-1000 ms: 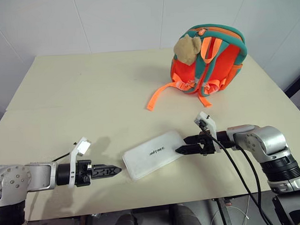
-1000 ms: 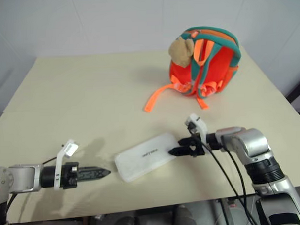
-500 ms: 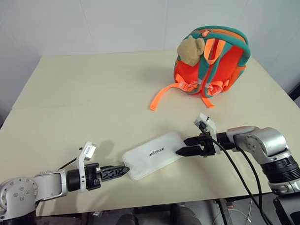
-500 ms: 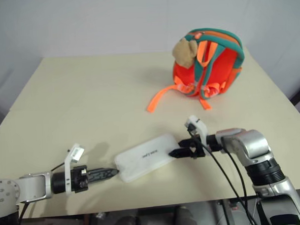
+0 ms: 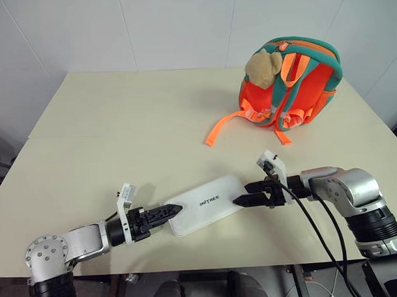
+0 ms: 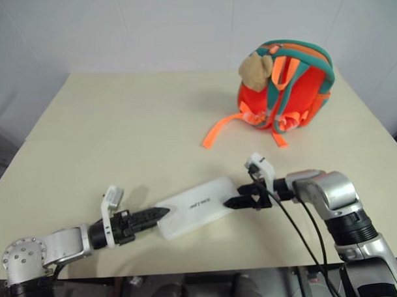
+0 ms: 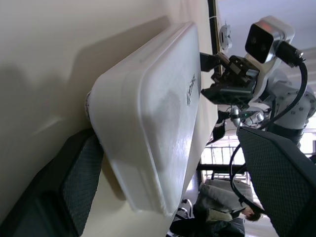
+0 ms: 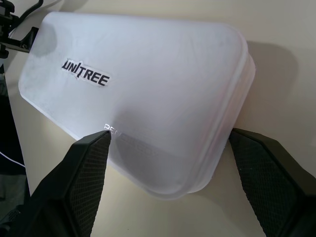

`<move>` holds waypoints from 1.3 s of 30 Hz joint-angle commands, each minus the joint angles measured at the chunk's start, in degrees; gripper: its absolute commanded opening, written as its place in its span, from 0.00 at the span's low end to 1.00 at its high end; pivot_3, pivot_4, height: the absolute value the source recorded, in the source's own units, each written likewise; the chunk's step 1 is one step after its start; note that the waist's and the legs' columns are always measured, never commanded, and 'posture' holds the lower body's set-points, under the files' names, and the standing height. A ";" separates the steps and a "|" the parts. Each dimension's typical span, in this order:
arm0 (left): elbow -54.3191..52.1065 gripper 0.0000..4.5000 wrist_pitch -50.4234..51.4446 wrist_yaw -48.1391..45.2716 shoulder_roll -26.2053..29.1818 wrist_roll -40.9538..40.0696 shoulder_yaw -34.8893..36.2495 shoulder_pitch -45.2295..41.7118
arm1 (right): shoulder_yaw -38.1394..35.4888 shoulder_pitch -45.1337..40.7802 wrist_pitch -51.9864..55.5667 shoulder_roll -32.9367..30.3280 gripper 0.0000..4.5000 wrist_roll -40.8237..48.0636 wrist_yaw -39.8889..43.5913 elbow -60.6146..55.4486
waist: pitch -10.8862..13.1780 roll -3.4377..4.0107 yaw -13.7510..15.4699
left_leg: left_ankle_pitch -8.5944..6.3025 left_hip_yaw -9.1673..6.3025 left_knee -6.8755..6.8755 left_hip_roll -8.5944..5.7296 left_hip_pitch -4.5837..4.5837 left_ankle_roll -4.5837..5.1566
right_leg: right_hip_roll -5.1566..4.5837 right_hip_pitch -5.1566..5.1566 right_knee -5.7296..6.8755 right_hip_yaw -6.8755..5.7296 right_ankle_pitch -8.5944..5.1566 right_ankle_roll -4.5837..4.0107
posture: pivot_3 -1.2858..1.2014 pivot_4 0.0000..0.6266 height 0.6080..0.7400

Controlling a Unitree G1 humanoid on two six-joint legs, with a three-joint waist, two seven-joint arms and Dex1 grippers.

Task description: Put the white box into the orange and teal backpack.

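Observation:
My right gripper needs to next go to the backpack's teal shoulder strap [image 5: 288, 98], just under the backpack's orange loop, and close on it.
The white box [image 5: 204, 203] with dark UNITREE lettering lies flat near the front of the table, between my two grippers. My left gripper [image 5: 172, 210] stands open at the box's left end; in the left wrist view one finger [image 7: 79, 182] is against that end and the other [image 7: 276, 182] stands apart. My right gripper [image 5: 246, 194] is open at the opposite end, its fingers [image 8: 86, 180] on either side of the box [image 8: 143, 79]. The orange and teal backpack [image 5: 289, 87] stands upright at the far right with a tan plush toy [image 5: 261, 67] on it.
The cream table [image 5: 119, 125] has open room on its left and middle. An orange strap [image 5: 219, 130] trails from the backpack onto the tabletop toward the box. The table's front edge runs just below both grippers. White walls stand behind.
My left gripper has moved right to the box's left end, turning only slightly, so its fingers now flank that end. The right gripper and box have stayed put. The camera has shifted.

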 commanded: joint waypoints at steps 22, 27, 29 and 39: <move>3.30 0.29 -16.12 5.48 12.95 -19.98 -19.10 -3.21 | -2.41 0.39 -0.29 0.09 1.00 1.65 -0.73 -2.88 | 0.00 -0.01 -0.72 | 0.00 0.02 -0.05 0.02 -0.05 0.00 | 0.02 0.00 -0.16 -0.02 -0.09 -0.17 | 0.52 0.24 1.00; 1.15 0.29 -15.69 -0.49 15.77 -19.56 -17.47 -3.82 | -8.18 -0.46 -3.67 -1.99 1.00 1.42 -0.83 0.46 | 0.01 -0.01 -1.01 | 0.00 0.02 -0.05 0.02 -0.09 0.00 | 0.02 -0.01 -0.17 -0.03 -0.08 -0.15 | 0.52 0.24 1.00; -0.39 0.29 -13.82 -7.82 19.36 -13.78 -15.57 -3.82 | -11.62 -1.89 -7.36 -4.15 1.00 0.22 -0.39 4.47 | 0.07 -0.03 -1.21 | 0.00 0.03 -0.06 0.02 -0.11 0.00 | 0.03 -0.03 -0.19 -0.03 -0.08 -0.15 | 0.52 0.24 1.00; 1.91 0.29 -17.93 -33.09 25.67 9.26 -12.20 -3.03 | -17.20 -15.60 -28.19 -9.02 1.00 -6.97 2.59 29.95 | 0.12 0.04 -1.73 | 0.00 0.28 -0.57 0.14 -0.14 0.05 | 0.21 -0.27 -0.42 0.02 -0.03 -0.05 | 0.52 0.24 1.00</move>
